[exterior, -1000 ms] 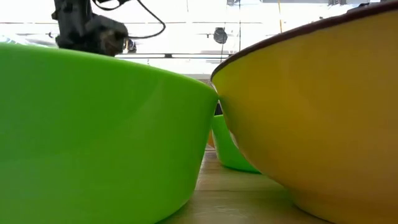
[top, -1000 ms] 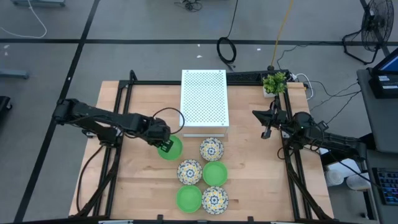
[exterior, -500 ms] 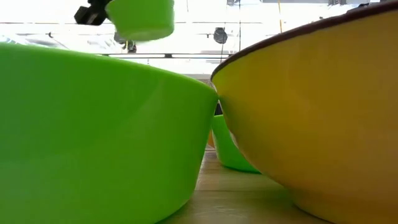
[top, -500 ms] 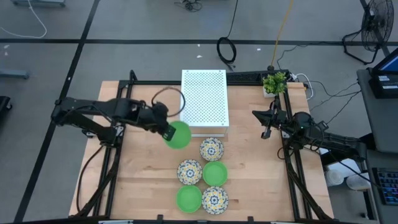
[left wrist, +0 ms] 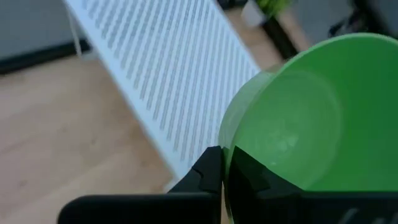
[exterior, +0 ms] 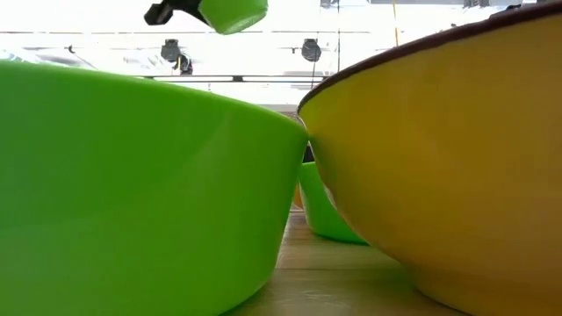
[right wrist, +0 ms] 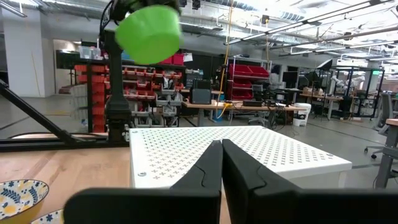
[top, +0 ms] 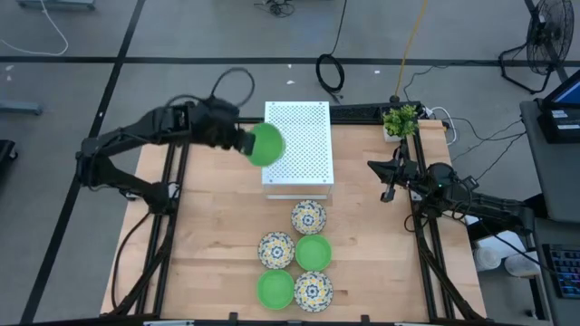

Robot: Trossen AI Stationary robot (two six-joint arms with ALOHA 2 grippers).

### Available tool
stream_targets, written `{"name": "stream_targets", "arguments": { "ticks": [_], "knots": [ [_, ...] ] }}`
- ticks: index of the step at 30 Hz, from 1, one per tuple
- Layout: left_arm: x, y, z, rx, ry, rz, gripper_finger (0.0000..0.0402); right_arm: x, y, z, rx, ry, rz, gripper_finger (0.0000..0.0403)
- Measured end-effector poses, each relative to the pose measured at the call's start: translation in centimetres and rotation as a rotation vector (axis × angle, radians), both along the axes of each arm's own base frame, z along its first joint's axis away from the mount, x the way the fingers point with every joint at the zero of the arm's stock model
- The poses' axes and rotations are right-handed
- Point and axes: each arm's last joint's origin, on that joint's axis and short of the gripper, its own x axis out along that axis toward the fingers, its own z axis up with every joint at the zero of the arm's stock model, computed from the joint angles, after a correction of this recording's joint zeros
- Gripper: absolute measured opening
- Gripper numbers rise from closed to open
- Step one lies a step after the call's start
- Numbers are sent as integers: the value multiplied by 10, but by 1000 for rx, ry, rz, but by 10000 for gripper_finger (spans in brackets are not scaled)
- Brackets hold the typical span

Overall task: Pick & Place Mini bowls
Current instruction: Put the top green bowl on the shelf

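I should let go of the green mini bowl with my left gripper on the white perforated box's front corner (top: 279, 164) (left wrist: 186, 135), next to that gripper's own arm.
My left gripper (top: 245, 141) is shut on a plain green mini bowl (top: 265, 144) and carries it high over the left edge of the white perforated box (top: 299, 136). The same bowl shows at the top of the low view (exterior: 233, 12) and in the right wrist view (right wrist: 148, 32). Five mini bowls rest on their bases on the table. Three are floral (top: 308, 216), (top: 276, 250), (top: 313, 289), and two are green (top: 314, 252), (top: 275, 289). My right gripper (top: 390, 187) waits shut near the table's right edge. My left gripper pinches the green bowl's rim (left wrist: 227, 142), with one finger (left wrist: 252, 180) inside the bowl and the other (left wrist: 208, 173) outside its wall. The fingers reach it from the table's left side. The bowl is lifted clear and hangs slightly tilted above the box.
A small potted plant (top: 400, 120) stands at the far right corner next to the box. Bare wood lies on the table's left half (top: 208, 244). In the low view a green bowl (exterior: 132, 193) and a yellow-sided bowl (exterior: 439, 158) fill the foreground.
My left gripper has taken the green bowl up from the table. It has carried it toward the far edge and to the right, until it is over the box's left edge. The bowl went from resting on the wood to lifted clear. My right arm has kept still.
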Motion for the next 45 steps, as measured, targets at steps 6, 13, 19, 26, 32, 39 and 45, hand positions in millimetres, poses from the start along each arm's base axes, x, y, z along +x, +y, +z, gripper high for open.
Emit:
{"name": "stream_targets", "arguments": {
  "ticks": [6,13,19,26,32,39,45],
  "knots": [
    [-3,34,7,32,-103,11,20,0,0,0,0,0,0,0],
    [3,56,0,68,-83,7,13,0,0,0,0,0,0,0],
    [20,63,-15,33,-33,-78,6,0,0,0,0,0,0,0],
    [42,66,-39,-53,25,-143,13,0,0,0,0,0,0,0],
    [55,59,-56,-104,112,-187,16,0,0,0,0,0,0,0],
    [64,53,-78,-151,252,-214,6,0,0,0,0,0,0,0],
    [75,47,-93,-170,319,-254,22,0,0,0,0,0,0,0]
  ]
}}
